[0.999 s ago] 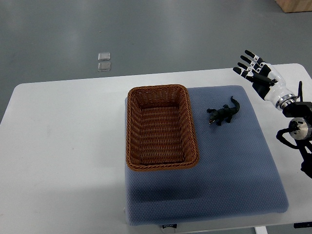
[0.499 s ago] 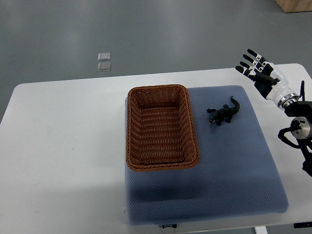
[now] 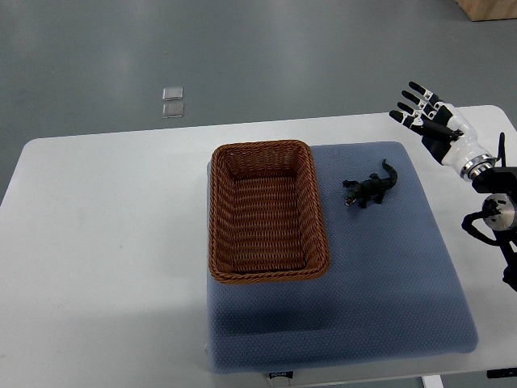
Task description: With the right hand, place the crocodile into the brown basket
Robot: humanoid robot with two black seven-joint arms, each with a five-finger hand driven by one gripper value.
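My right gripper is to go to the crocodile next and close on its body point(image 3: 378, 187) by the back legs, leaving the head free.
A small dark green toy crocodile point(image 3: 370, 187) lies on the blue mat point(image 3: 380, 275), just right of the brown wicker basket point(image 3: 266, 277). The basket holds nothing. My right hand point(image 3: 422, 115) hovers over the table's far right corner, up and to the right of the crocodile and well apart from it. Its fingers are spread and hold nothing. The left arm does not show.
The mat rests on a white table point(image 3: 105, 242). Two small clear squares point(image 3: 172, 103) lie on the grey floor beyond the table's far edge. My right arm's joints point(image 3: 494, 212) hang by the table's right edge.
My right hand has drifted slightly to the right and away from the mat. The crocodile and basket have stayed put.
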